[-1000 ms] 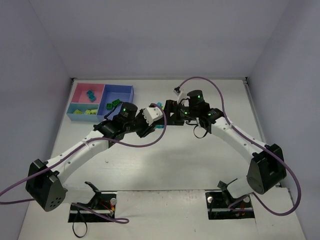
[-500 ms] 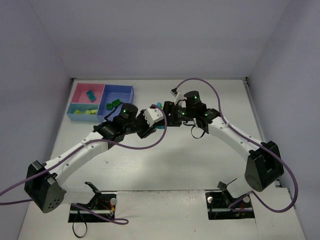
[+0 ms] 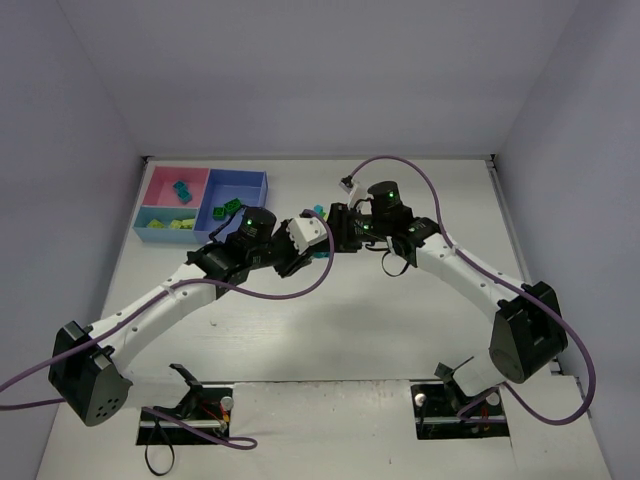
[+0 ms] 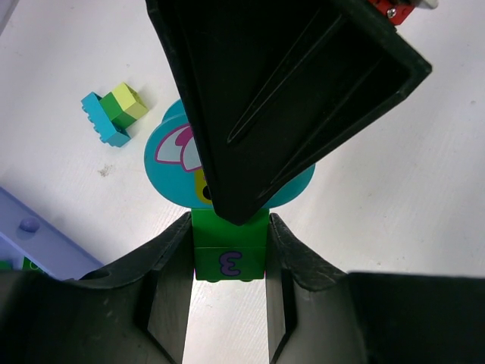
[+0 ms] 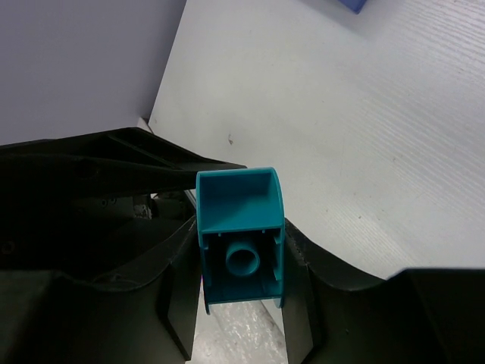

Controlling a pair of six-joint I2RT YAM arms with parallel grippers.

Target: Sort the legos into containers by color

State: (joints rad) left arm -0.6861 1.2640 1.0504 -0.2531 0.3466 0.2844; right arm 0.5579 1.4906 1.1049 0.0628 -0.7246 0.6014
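Observation:
My left fingers span both stacked green legos, so they should open, back off and take only the end green lego (image 4: 230, 265) before pulling it away.
My left gripper (image 4: 229, 231) is shut on two stacked green legos, the end one marked with a purple 3. A teal lego (image 4: 168, 155) with a rounded, pictured face sits against the far end of the green stack. My right gripper (image 5: 241, 227) is shut on that teal lego (image 5: 241, 243), whose hollow underside faces the camera. In the top view both grippers meet at mid-table, the left gripper (image 3: 308, 248) and the right gripper (image 3: 335, 233) tip to tip. The pink tray (image 3: 160, 181), light-blue tray (image 3: 152, 216) and medium-blue tray (image 3: 250, 186) stand at the far left.
A loose row of three legos, teal, green and yellow (image 4: 114, 114), lies on the table just beyond the grippers. Teal legos (image 3: 182, 189) lie in the pink tray, yellow-green ones (image 3: 181, 223) in the light-blue tray, green ones (image 3: 227, 208) in the medium-blue tray. The medium-blue tray's corner (image 4: 34, 235) is close by on the left.
The right gripper has moved left and closed in on the left gripper, and the left gripper has shifted slightly toward it. Both now hold the joined pieces.

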